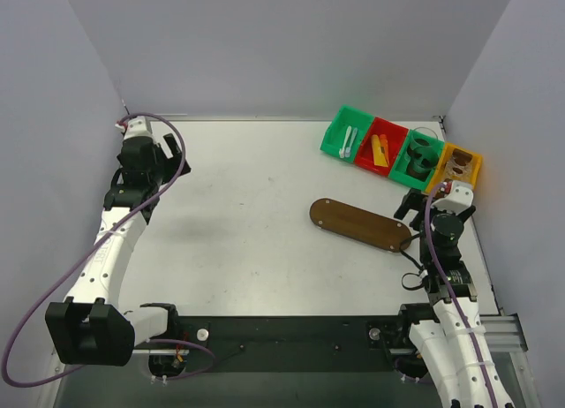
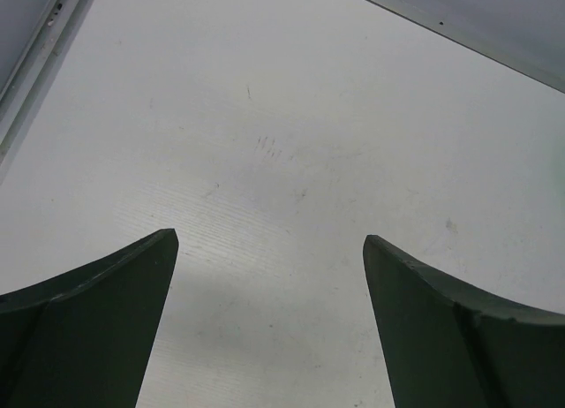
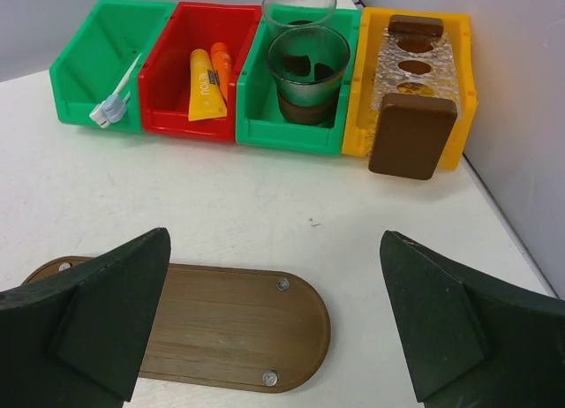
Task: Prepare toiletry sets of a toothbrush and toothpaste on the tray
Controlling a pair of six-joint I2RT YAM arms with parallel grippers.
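The robot's right gripper needs to next go to the near clear cup in the second green bin and close on the cup's rim (image 1: 434, 159) (image 3: 345, 65) beside the yellow bin.
The dark brown oval tray (image 1: 360, 224) (image 3: 229, 324) lies bare on the white table. Behind it, a green bin (image 3: 79, 72) holds white toothbrushes (image 3: 113, 103) (image 1: 349, 141). The red bin (image 3: 168, 81) beside it holds a yellow toothpaste tube (image 3: 205, 86) and an orange one (image 3: 221, 62). Clear cups (image 3: 307, 72) (image 1: 422, 156) stand side by side in a second green bin. My right gripper (image 1: 433, 200) (image 3: 275, 240) is open and holds nothing, hovering just past the tray's right end and facing the bins. My left gripper (image 1: 166, 170) (image 2: 270, 238) is open over bare table at the far left.
A yellow bin (image 3: 463, 64) at the right end of the row holds a clear block with round holes (image 3: 410, 130) and brown ends. Grey walls close in the table (image 1: 265, 205) at the back and both sides. The bins stand in the back right corner.
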